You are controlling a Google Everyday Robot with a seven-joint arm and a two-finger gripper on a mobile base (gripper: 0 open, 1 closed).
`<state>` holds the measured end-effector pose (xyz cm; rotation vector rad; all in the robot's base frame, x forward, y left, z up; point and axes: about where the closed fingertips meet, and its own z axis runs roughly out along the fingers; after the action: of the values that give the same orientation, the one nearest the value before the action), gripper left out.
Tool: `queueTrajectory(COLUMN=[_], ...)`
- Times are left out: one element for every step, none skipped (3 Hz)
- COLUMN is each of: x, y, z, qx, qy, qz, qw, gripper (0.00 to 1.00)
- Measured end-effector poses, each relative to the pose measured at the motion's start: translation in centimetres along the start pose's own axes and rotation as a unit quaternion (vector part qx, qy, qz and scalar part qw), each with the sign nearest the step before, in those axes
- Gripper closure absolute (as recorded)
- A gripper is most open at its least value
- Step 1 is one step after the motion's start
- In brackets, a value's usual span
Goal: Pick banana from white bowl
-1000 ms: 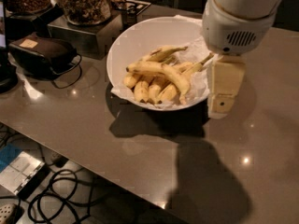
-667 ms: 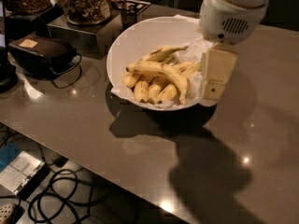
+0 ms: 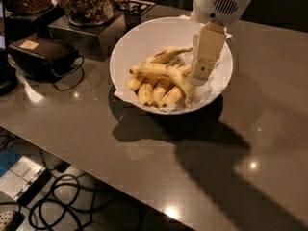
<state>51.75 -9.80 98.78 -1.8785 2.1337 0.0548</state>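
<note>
The longest curved banana [image 3: 170,72] lies across the top of the pile in the white bowl, and my gripper will close on its middle.
The white bowl [image 3: 139,42] stands on the grey table, lined with crinkled white paper. Several yellow bananas lie in it. The banana [image 3: 161,72], the longest curved one, lies across the top of the pile from left to right. A slimmer banana [image 3: 167,55] lies behind it. My gripper [image 3: 199,73] hangs from the white arm over the right half of the bowl, its cream-coloured fingers pointing down beside the right end of the long banana.
Glass jars of snacks [image 3: 86,3] stand on a metal box [image 3: 82,30] behind the bowl's left side. A dark pouch with a cord [image 3: 45,54] lies at the left. The table's front edge runs lower left, with cables [image 3: 62,201] on the floor below.
My gripper has moved left, from outside the bowl's right rim to over the bowl's right half, above the bananas. The bananas have not moved.
</note>
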Motion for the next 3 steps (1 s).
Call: queueTrajectory(x=[-0.1,0.6,0.9], y=[-0.3,-0.7,-1.4], z=[0.9,2.3,3.3], qx=[-0.005,-0.024,-0.037], qy=[-0.008,-0.006,-0.004], qz=[0.017,0.044,0.065], qw=[0.9998,0.9987,0.9972], gripper=[0.0,0.16,0.15])
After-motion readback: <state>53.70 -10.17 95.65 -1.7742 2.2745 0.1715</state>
